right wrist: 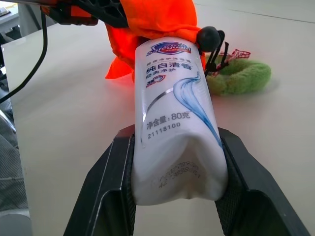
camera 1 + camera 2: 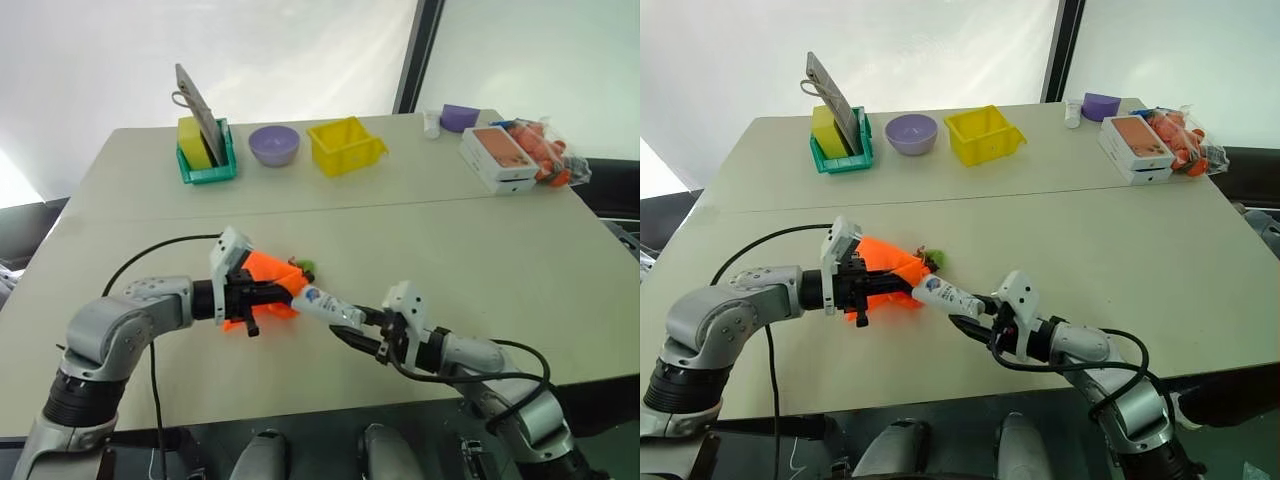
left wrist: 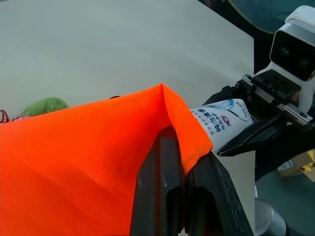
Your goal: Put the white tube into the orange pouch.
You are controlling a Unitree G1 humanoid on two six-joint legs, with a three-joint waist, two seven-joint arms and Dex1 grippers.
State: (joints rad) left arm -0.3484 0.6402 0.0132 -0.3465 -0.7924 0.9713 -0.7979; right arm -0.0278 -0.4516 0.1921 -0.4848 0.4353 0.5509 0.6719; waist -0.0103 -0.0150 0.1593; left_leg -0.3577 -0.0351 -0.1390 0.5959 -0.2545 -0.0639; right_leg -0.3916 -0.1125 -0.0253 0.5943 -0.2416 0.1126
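Note:
The robot's right gripper should release the white tube inside the orange pouch (image 2: 264, 294) (image 1: 158, 22), with the tube's tail at the pouch's opening near the fuzzy green ring.
The orange pouch (image 2: 268, 283) hangs just above the table's front middle, and my left gripper (image 2: 262, 298) is shut on the edge of its fabric (image 3: 74, 162). From the right, my right gripper (image 2: 356, 326) is shut on the flat tail of the white tube (image 2: 325, 305). The tube (image 1: 177, 113) points at the pouch, and its far end sits under the orange fabric at the mouth, so its cap is hidden. A dark cord with a green plush ring (image 1: 246, 76) trails on the table beside the pouch.
Along the table's far edge stand a green tray (image 2: 205, 160) holding a yellow block and a leaning board, a purple bowl (image 2: 273, 145) and a yellow bin (image 2: 345, 145). At the far right are a small white bottle (image 2: 431, 122), boxes (image 2: 497, 155) and a bag of orange items (image 2: 545, 150).

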